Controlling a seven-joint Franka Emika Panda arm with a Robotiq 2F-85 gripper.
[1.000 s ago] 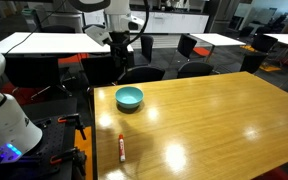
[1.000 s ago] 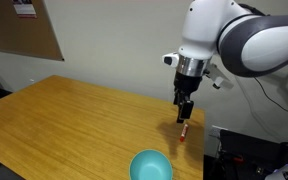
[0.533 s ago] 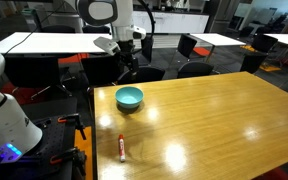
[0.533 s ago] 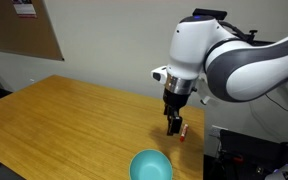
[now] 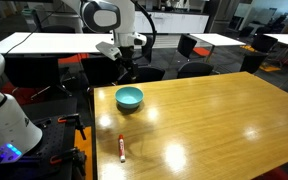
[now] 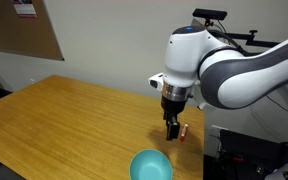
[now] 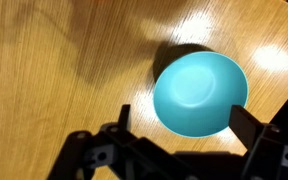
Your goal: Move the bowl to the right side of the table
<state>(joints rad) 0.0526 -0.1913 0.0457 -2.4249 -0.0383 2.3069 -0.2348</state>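
The teal bowl's rim (image 5: 142, 95) (image 7: 155, 101), on the side facing the table's long empty part, is next for my gripper to go to and close on.
The teal bowl (image 5: 129, 97) sits upright and empty on the light-brown wooden table (image 5: 214, 120), near one edge. It also shows in an exterior view (image 6: 151, 166) and fills the middle of the wrist view (image 7: 199, 92). My gripper (image 6: 171, 128) hangs above the table, over and a little behind the bowl, not touching it. In the wrist view the gripper (image 7: 184, 118) is open, its two dark fingers spread to either side of the bowl's near rim. In an exterior view the gripper (image 5: 122, 68) is dark against the background.
A red-and-white marker pen (image 5: 121, 147) lies on the table near the bowl, also seen in an exterior view (image 6: 184, 132). White-topped tables (image 5: 54, 42) and black chairs (image 5: 194, 69) stand behind. A white robot body (image 5: 2, 100) is beside the table.
My arm has swung across and come lower toward the bowl. The bowl and the pen have not moved.
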